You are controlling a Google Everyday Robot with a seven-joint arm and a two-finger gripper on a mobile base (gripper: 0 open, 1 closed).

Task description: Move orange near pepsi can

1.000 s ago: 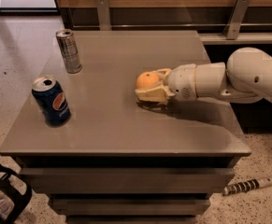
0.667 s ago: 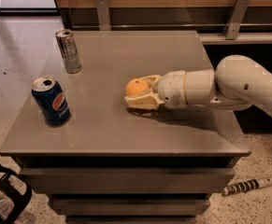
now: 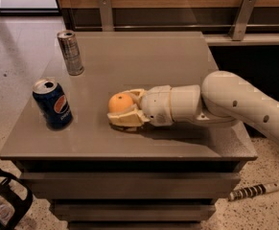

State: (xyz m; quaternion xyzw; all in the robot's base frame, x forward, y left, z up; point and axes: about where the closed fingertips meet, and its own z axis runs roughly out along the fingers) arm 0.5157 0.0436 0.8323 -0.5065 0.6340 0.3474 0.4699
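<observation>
Next, my gripper lets go of the orange on the grey table [image 3: 100, 112], next to the pepsi can on the arm's side.
The orange [image 3: 119, 102] is a small round fruit held between the cream fingers of my gripper [image 3: 123, 108], low over the grey table [image 3: 144, 56] near its front middle. The gripper is shut on the orange and reaches in from the right on a white arm. The pepsi can [image 3: 52, 104], dark blue with a round logo and silver top, stands upright near the table's front left, a short way left of the orange, with a gap between them.
A taller, slim silver-grey can [image 3: 70, 52] stands upright at the table's back left. A wooden wall with metal brackets [image 3: 105, 12] runs behind the table. A dark object [image 3: 5, 202] lies on the floor at the lower left, a striped cable [image 3: 252, 191] at the lower right.
My gripper has carried the orange leftward and toward the front of the table, closer to the pepsi can. Both cans have stayed in place.
</observation>
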